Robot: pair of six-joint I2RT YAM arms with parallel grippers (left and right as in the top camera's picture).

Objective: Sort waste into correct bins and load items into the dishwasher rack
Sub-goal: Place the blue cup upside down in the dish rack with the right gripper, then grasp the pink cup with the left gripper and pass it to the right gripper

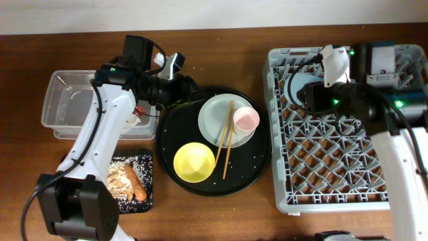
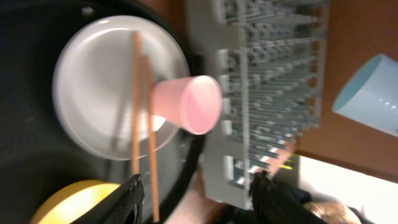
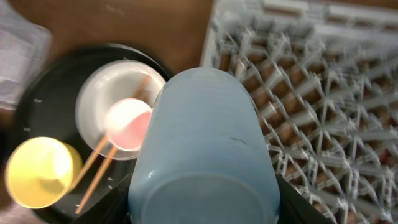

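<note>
I need to next move my left gripper to the pink cup's rim point(image 1: 235, 116) point(image 2: 185, 120), on the side beside the chopsticks, and close it there.
My right gripper point(image 1: 309, 92) is shut on the light blue cup point(image 1: 298, 86), holding it over the far-left corner of the grey dishwasher rack point(image 1: 334, 167). In the right wrist view the cup point(image 3: 202, 137) fills the space between the fingers. My left gripper point(image 1: 175, 86) is open and empty over the round tray's far-left edge. On the pale plate point(image 1: 215, 115) are the upright pink cup point(image 1: 245, 119) and the chopsticks point(image 1: 226, 137). The yellow bowl point(image 1: 194, 162) sits in front. The left wrist view shows the plate point(image 2: 93, 87), pink cup point(image 2: 189, 102) and chopsticks point(image 2: 142, 112).
The large round black tray point(image 1: 249, 167) holds the dishes. The clear tub point(image 1: 70, 104) stands at the left, with a red wrapper point(image 1: 140, 110) and white tissue point(image 1: 132, 122) by its right end. The flat black tray point(image 1: 150, 175) holds food scraps point(image 1: 120, 177) and the sausage stick point(image 1: 136, 182).
</note>
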